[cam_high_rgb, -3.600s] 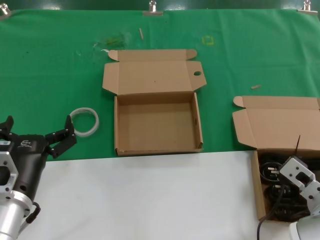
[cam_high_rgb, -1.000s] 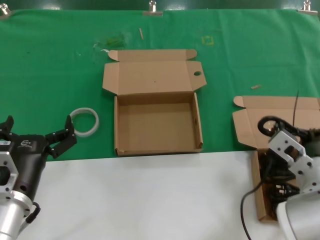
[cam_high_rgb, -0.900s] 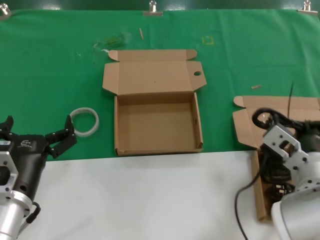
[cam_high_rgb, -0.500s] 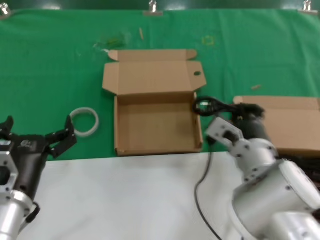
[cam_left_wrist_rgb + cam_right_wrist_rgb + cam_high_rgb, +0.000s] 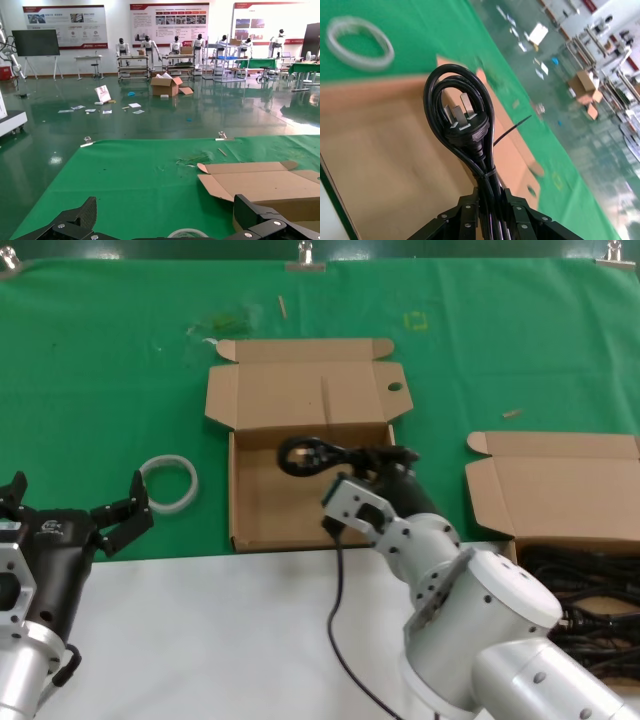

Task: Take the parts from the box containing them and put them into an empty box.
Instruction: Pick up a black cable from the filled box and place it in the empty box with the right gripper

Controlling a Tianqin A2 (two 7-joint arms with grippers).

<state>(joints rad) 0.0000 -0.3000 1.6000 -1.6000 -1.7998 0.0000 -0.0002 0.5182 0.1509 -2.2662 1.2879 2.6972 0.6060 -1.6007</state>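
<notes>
Next, my right gripper lets go of the black power cable bundle across the empty box's bottom (image 5: 303, 487) (image 5: 395, 155), with its plug toward the white plastic ring.
My right gripper (image 5: 378, 468) is shut on a black power cable bundle (image 5: 312, 456) and holds it over the empty box (image 5: 250, 510), the carton with a round hole in its lid tab (image 5: 394, 387). In the right wrist view the looped cable with its plug (image 5: 462, 125) stands between the fingers (image 5: 465, 215), above the box floor (image 5: 385, 145). The right arm's own lead hangs down over the white table edge. The box containing the parts (image 5: 500, 490) sits at the right, with several black cables (image 5: 590, 590) in it. My left gripper (image 5: 75, 505) is open and idle at the left.
A white plastic ring (image 5: 168, 483) lies on the green cloth left of the empty box, just ahead of my left gripper; it also shows in the left wrist view (image 5: 186, 233) and the right wrist view (image 5: 357, 42). White tabletop (image 5: 200, 640) fills the near side.
My right arm has lifted a cable bundle out of the right carton and carried it left to above the holed-lid carton. The left arm has not moved.
</notes>
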